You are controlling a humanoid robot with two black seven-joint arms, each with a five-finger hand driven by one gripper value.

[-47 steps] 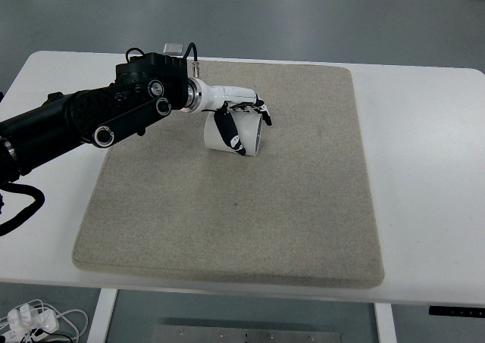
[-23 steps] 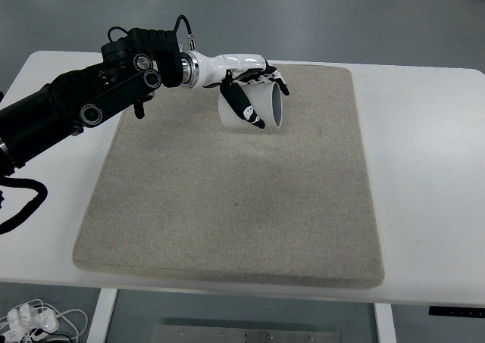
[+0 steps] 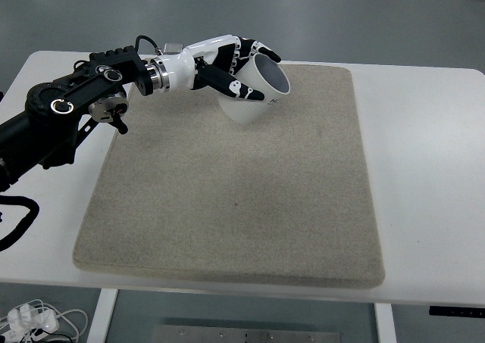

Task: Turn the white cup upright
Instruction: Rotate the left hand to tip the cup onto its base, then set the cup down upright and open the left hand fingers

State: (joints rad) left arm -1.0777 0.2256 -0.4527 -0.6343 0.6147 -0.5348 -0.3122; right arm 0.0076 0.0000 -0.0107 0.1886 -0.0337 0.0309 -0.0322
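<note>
The robot's left gripper should release the white cup on the grey mat [image 3: 238,121], just inside the middle of the mat's far edge.
The white cup [image 3: 248,103] is held in the air above the far part of the grey mat [image 3: 235,191]. It is tilted, with its dark open mouth facing up and to the right. My left hand [image 3: 241,69] is shut on the cup, its black and white fingers [image 3: 227,82] wrapped around the cup's side. The left arm [image 3: 68,116] comes in from the picture's left edge. The right arm does not show.
The mat lies on a white table [image 3: 424,169]. A small grey object [image 3: 173,48] sits at the table's far edge behind the arm. White cables [image 3: 34,320] lie on the floor at the bottom left.
My left hand has lifted the cup off the mat and turned it, so its mouth now points up and right instead of sideways. The wrist has rolled and the arm has risen.
</note>
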